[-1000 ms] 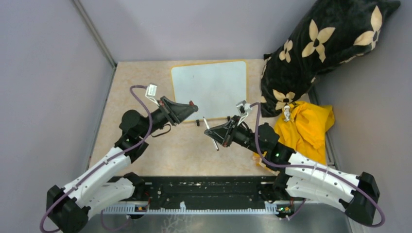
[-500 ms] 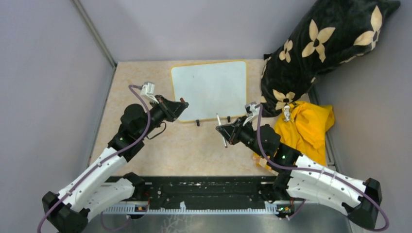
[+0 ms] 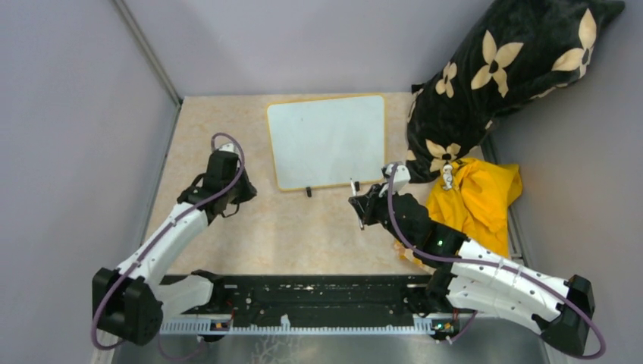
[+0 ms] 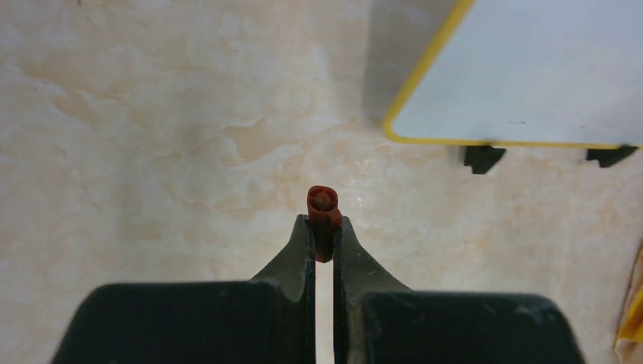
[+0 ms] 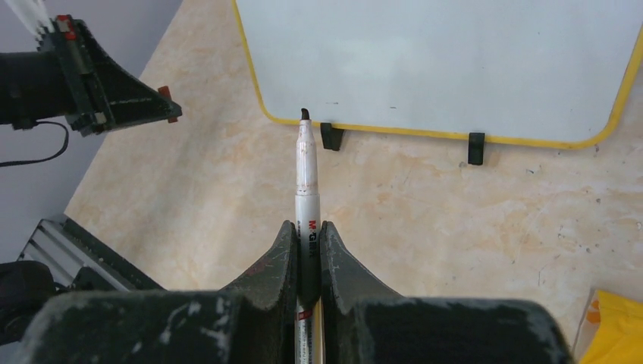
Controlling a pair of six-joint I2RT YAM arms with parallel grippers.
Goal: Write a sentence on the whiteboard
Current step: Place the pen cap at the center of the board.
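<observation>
Next, I release the red marker cap with my left gripper on the bare table (image 3: 261,196) (image 4: 297,130) next to the whiteboard's nearest corner.
The whiteboard (image 3: 326,140) stands propped at a slant at the back middle of the table, yellow-framed, with two black feet on its near edge. Its white face (image 5: 440,61) is blank; no sentence is in view. My right gripper (image 5: 308,231) is shut on a white marker (image 5: 305,167). The marker's bare dark tip hovers just short of the board's near edge, right of its middle, beside the right-hand black foot (image 5: 331,136). My left gripper (image 4: 324,224) is shut on the red marker cap (image 4: 322,201), over bare table left of the board's (image 4: 531,68) corner.
A black pillow with cream flowers (image 3: 508,68) leans at the back right, just off the board's right side. A crumpled yellow cloth (image 3: 478,197) lies beside my right arm. Grey walls close in left and back. A black rail (image 3: 318,303) runs along the near edge.
My left arm pulled back to the left, away from the board, keeping the cap. My right gripper carried the marker right and forward to the board's near edge.
</observation>
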